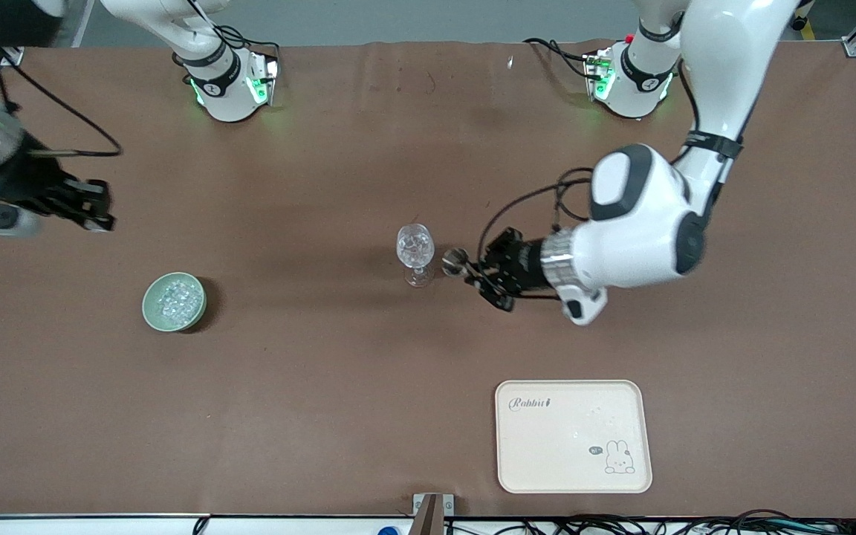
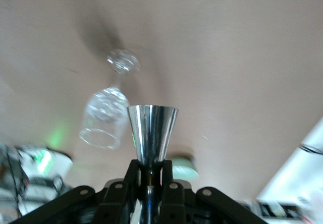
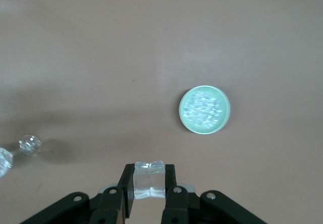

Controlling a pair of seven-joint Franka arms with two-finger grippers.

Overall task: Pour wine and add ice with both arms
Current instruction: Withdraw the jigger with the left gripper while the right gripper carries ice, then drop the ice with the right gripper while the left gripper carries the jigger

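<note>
Next, my right gripper lets go of the ice cube inside the cup of the clear wine glass [image 1: 415, 246] [image 3: 4, 162].
A clear wine glass [image 1: 415, 253] stands upright at mid-table. My left gripper [image 1: 475, 272] is shut on the waist of a steel jigger [image 1: 455, 260], held right beside the glass; in the left wrist view the jigger [image 2: 151, 133] points its cup at the glass [image 2: 105, 118]. A pale green bowl [image 1: 148, 306] holds many ice cubes [image 1: 177, 299] toward the right arm's end. My right gripper [image 1: 93, 204] is up over bare table beside the bowl. In the right wrist view it [image 3: 149, 183] is shut on one ice cube [image 3: 149, 179], with the bowl [image 3: 182, 114] below.
A cream tray [image 1: 573, 436] with a rabbit print lies near the front edge, toward the left arm's end. Both arm bases stand along the table's back edge. The brown tabletop [image 1: 309, 386] is bare between bowl, glass and tray.
</note>
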